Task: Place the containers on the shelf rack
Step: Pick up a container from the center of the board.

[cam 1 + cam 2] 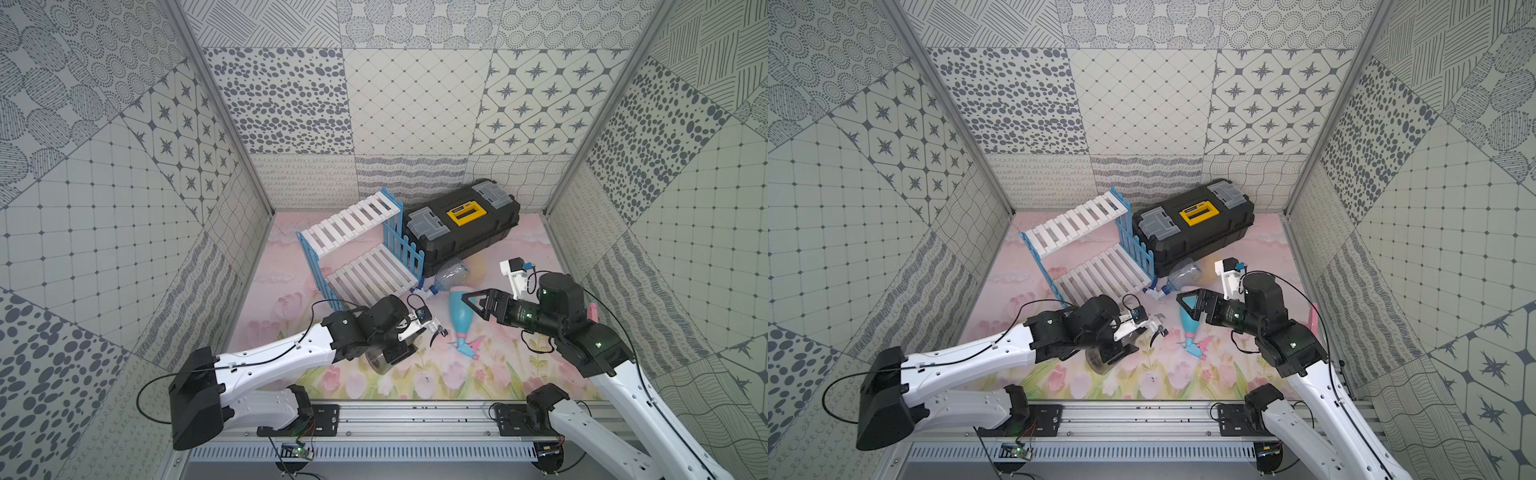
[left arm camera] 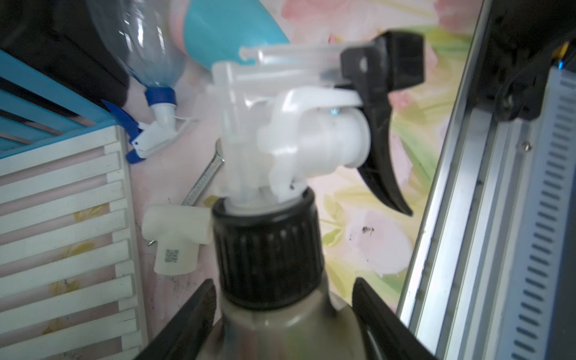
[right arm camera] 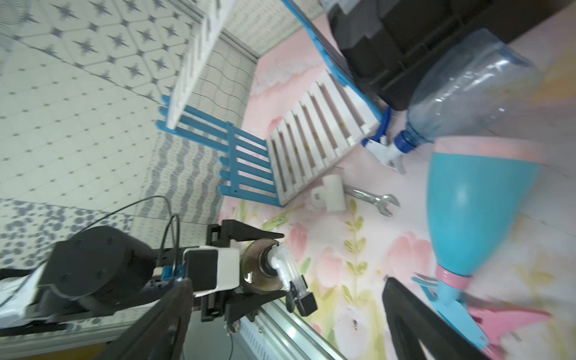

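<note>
The black trigger (image 1: 435,336) (image 3: 292,300) at the top of the smoky grey bottle, which my left gripper holds, should be taken next by my right gripper.
My left gripper (image 2: 280,318) is shut on the smoky grey bottle (image 2: 271,249) at its shoulder, with the bottle's black trigger pointing away. In both top views this bottle (image 1: 380,361) (image 1: 1096,361) is at the front left, near the shelf rack (image 1: 365,249) (image 1: 1088,249). The rack's white shelves are bare. My right gripper (image 1: 469,301) stands open just over the base of the light blue bottle (image 1: 461,320) (image 3: 473,212), which lies on its side. The clear bottle (image 1: 451,274) (image 3: 467,93) lies in front of the toolbox, right of the rack. A cream shape (image 1: 478,269) shows behind it.
A black toolbox (image 1: 461,224) with a yellow latch stands right of the rack at the back. A white pipe fitting (image 2: 177,237) and a wrench (image 3: 371,199) lie on the mat by the rack's front corner. An aluminium rail (image 1: 415,415) runs along the front edge.
</note>
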`<state>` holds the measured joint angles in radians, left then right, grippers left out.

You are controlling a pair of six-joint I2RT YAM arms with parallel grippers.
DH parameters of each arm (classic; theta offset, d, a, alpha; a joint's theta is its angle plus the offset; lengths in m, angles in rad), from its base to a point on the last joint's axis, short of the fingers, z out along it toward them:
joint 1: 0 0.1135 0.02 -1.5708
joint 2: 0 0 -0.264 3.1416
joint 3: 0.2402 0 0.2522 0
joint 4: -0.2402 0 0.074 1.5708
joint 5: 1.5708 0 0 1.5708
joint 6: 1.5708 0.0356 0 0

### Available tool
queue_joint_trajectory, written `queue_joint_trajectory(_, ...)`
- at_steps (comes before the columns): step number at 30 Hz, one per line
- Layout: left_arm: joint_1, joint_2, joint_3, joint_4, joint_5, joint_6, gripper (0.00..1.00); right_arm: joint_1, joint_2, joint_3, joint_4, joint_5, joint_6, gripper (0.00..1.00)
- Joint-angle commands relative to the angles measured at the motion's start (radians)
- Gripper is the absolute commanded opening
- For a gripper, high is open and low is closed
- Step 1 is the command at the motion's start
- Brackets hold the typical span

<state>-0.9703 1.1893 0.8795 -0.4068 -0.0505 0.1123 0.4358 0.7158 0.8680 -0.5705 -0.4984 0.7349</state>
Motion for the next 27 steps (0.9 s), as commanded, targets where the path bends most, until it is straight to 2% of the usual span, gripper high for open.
queue_joint_trajectory(1,0.03,-0.073,-0.006,0.342,0.023,-0.339,0.63,0.0,-0.01,-0.005,0.272,-0.147,0.101,0.97)
queue_joint_trajectory(5,0.038,-0.072,0.003,0.447,0.044,-0.423,0.63,0.025,-0.005,-0.059,0.482,-0.143,0.184,0.97)
queue_joint_trajectory(10,0.042,-0.071,0.017,0.466,0.067,-0.458,0.63,0.082,0.034,-0.071,0.499,-0.06,0.158,0.97)
queue_joint_trajectory(17,0.05,-0.07,0.009,0.509,0.09,-0.492,0.62,0.201,0.121,-0.063,0.493,0.036,0.092,0.87)
queue_joint_trajectory(20,0.052,-0.071,0.012,0.508,0.095,-0.493,0.62,0.235,0.142,-0.045,0.482,0.068,0.061,0.78)
queue_joint_trajectory(27,0.063,-0.072,0.012,0.494,0.103,-0.493,0.61,0.236,0.16,-0.035,0.48,0.097,0.035,0.56)
